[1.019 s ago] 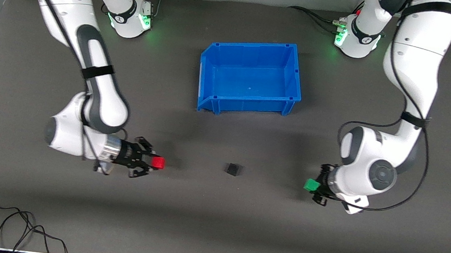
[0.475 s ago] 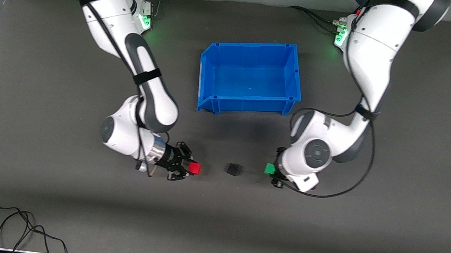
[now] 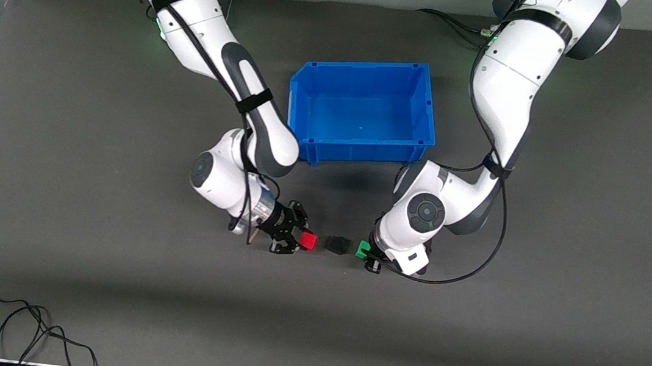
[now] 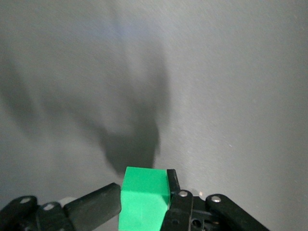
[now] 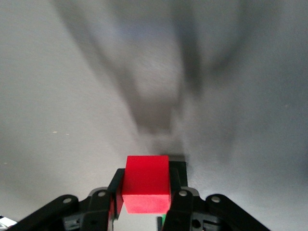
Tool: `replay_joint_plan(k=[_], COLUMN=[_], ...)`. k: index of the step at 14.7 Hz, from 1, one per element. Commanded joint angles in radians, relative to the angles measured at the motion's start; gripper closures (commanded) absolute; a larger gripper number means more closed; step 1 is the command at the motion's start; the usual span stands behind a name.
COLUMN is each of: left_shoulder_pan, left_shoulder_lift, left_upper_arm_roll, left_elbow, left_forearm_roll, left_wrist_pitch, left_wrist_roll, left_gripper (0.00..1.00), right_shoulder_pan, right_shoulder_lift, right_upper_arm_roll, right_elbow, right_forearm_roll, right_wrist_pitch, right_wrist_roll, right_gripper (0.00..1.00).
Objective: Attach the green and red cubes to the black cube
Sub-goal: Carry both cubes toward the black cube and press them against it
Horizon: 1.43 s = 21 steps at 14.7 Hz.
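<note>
Next, I release the red cube, now held low beside the black cube, on the mat (image 3: 326,247), against the black cube's side opposite the green cube, with my right gripper.
The black cube (image 3: 337,244) sits on the dark grey mat, nearer to the front camera than the blue bin. My right gripper (image 3: 306,241) is shut on the red cube (image 3: 309,241) and holds it low beside the black cube, toward the right arm's end; a small gap shows between them. The red cube also shows between the fingers in the right wrist view (image 5: 146,182). My left gripper (image 3: 365,251) is shut on the green cube (image 3: 362,249), low beside the black cube toward the left arm's end, close to it. The green cube also shows in the left wrist view (image 4: 143,198).
The blue bin (image 3: 359,145) stands open and empty, farther from the front camera than the cubes. A black cable (image 3: 9,325) lies coiled on the mat near the front edge at the right arm's end.
Both arms have swung inward toward the black cube, each carrying its cube; the gaps on both sides have shrunk to almost nothing. The black cube has not moved.
</note>
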Motion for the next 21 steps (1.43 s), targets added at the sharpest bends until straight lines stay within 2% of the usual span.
replay_joint_plan(k=[1,9,16,17,19,20,21], left_shoulder_pan=[-0.018,-0.050,-0.060,-0.060,-0.060,-0.060,-0.060], left_shoulder_lift=[0.027,0.036,0.046,0.046,0.046,0.046,0.046], left_upper_arm_roll=[0.017,0.016,0.017,0.017,0.017,0.017,0.017], left_elbow=[0.036,0.041,0.043,0.043,0.043,0.043,0.043], left_forearm_roll=[-0.002,-0.005,-0.002,-0.001,0.025,0.033,0.033], left_wrist_pitch=[0.036,0.036,0.038,0.038,0.048,0.054,0.056], left_wrist_roll=[-0.018,-0.053,-0.051,-0.042,-0.022,-0.004,-0.004], left_gripper=[0.91,0.90,0.87,0.77,0.24,0.07,0.00], right_shoulder_pan=[0.043,0.074,0.078,0.088,0.097,0.097,0.097], right_shoulder_lift=[0.027,0.057,0.064,0.064,0.064,0.064,0.064], right_upper_arm_roll=[-0.015,-0.002,-0.002,-0.002,-0.002,-0.002,-0.002], right_elbow=[0.027,0.032,0.035,0.035,0.036,0.042,0.053], right_forearm_roll=[0.065,0.096,0.077,0.076,0.057,0.042,0.027], right_wrist_pitch=[0.049,0.120,0.126,0.126,0.126,0.126,0.126], right_wrist_roll=[0.028,0.040,0.020,0.020,0.016,0.016,0.016], right_gripper=[0.95,0.95,0.94,0.94,0.88,0.87,0.81])
